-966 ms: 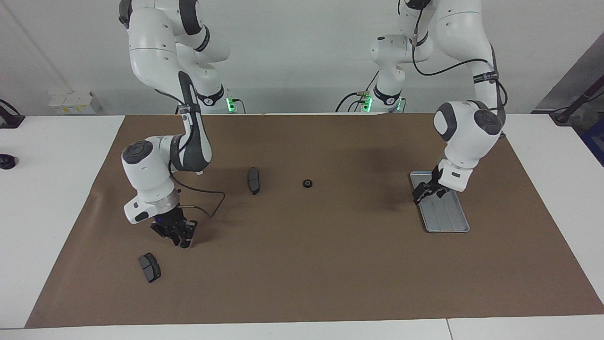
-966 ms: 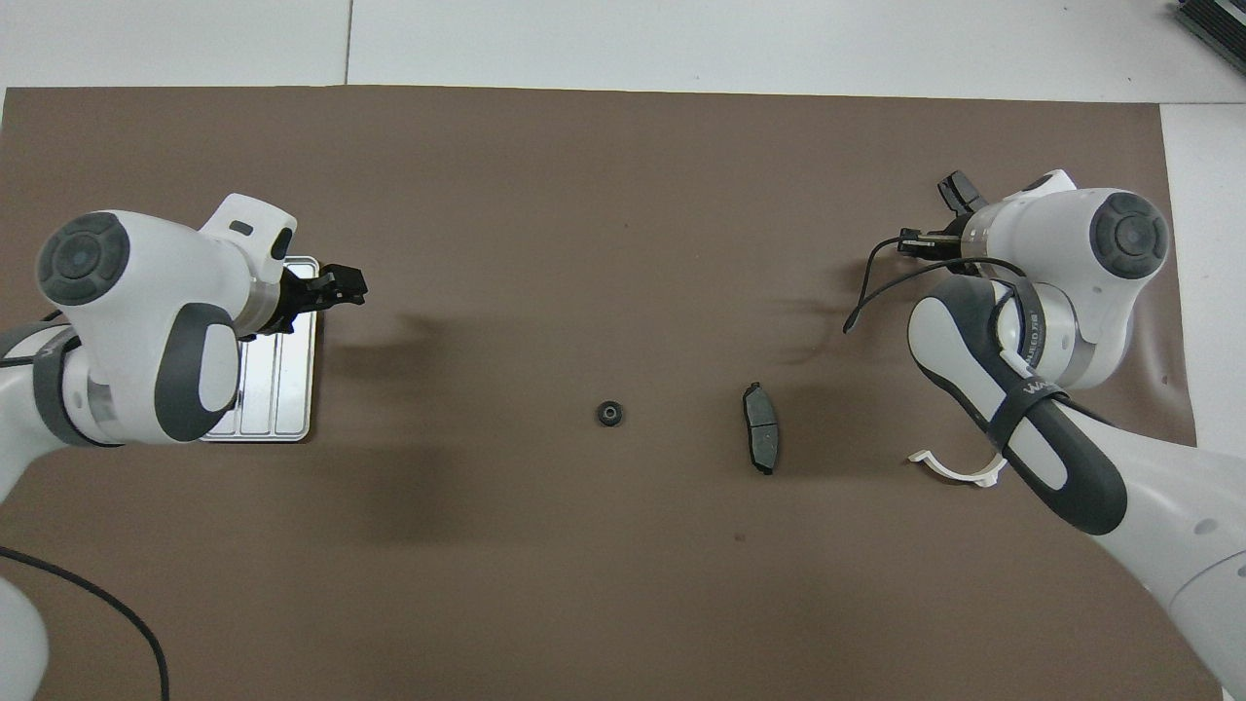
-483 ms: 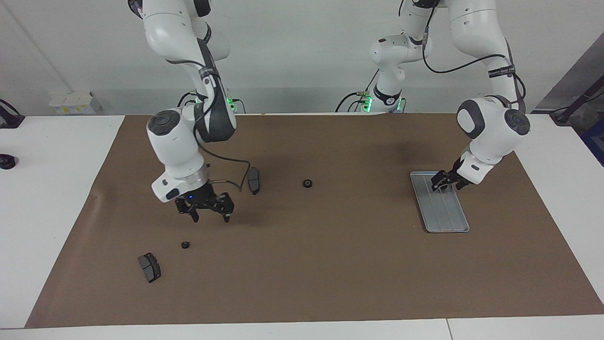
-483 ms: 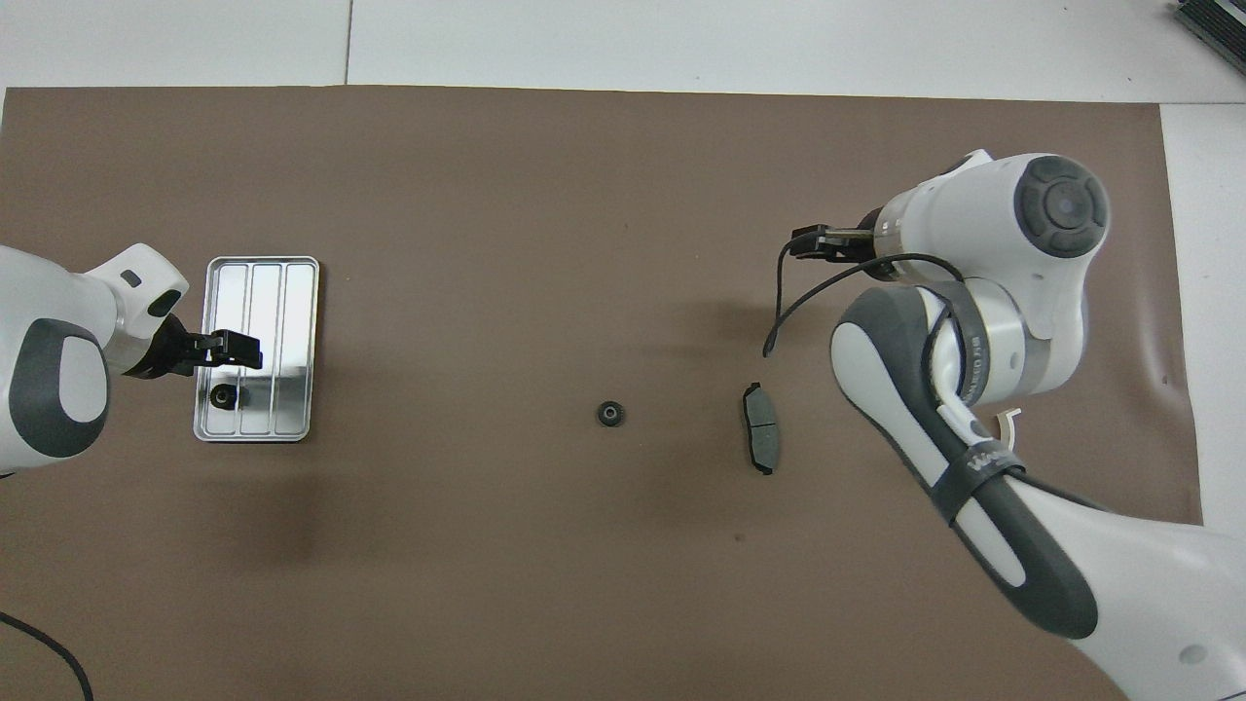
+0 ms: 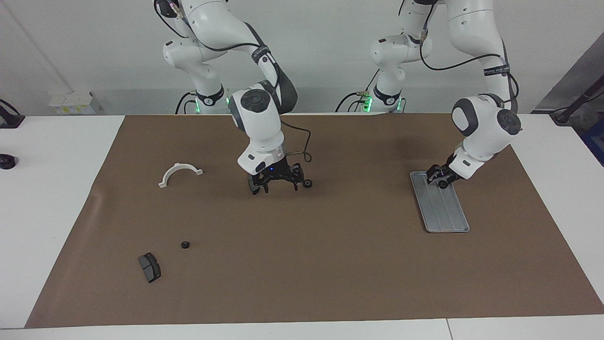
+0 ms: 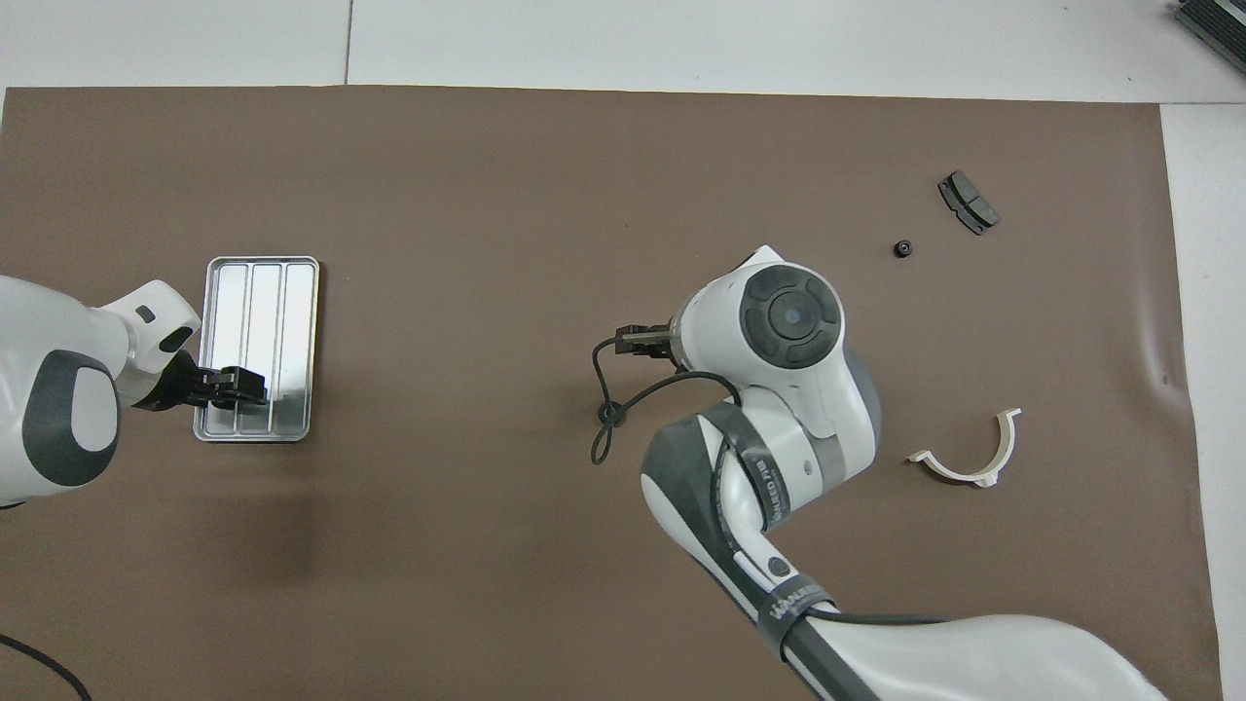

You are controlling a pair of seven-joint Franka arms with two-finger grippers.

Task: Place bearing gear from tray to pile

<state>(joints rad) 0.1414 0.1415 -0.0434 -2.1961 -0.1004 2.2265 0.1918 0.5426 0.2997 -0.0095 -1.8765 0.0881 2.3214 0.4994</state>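
Note:
Right gripper next closes around the black gear in the mat's middle (image 6: 609,413), under the right arm's looping cable.
The silver tray (image 5: 447,215) (image 6: 259,292) lies toward the left arm's end of the mat. My left gripper (image 5: 439,180) (image 6: 241,387) is down at the tray's end nearer the robots, right at a small black bearing gear (image 5: 443,184); whether it grips the gear does not show. The pile holds a white half-ring bracket (image 5: 181,165) (image 6: 949,472), a dark brake pad (image 5: 149,267) (image 6: 969,202) and a small black gear (image 5: 185,244) (image 6: 903,249). My right gripper (image 5: 277,185) hangs open and holds nothing over the mat's middle, just beside another black gear (image 5: 307,183).
The brown mat (image 5: 330,264) covers most of the white table. In the overhead view the right arm's wrist and its looping cable (image 6: 605,428) cover the mat's middle. A small black object (image 5: 6,161) sits on the bare table at the right arm's end.
My right gripper opened, left a small gear beside the brake pad, then rose and swung to the mat's middle. My left gripper dropped onto the gear in the tray.

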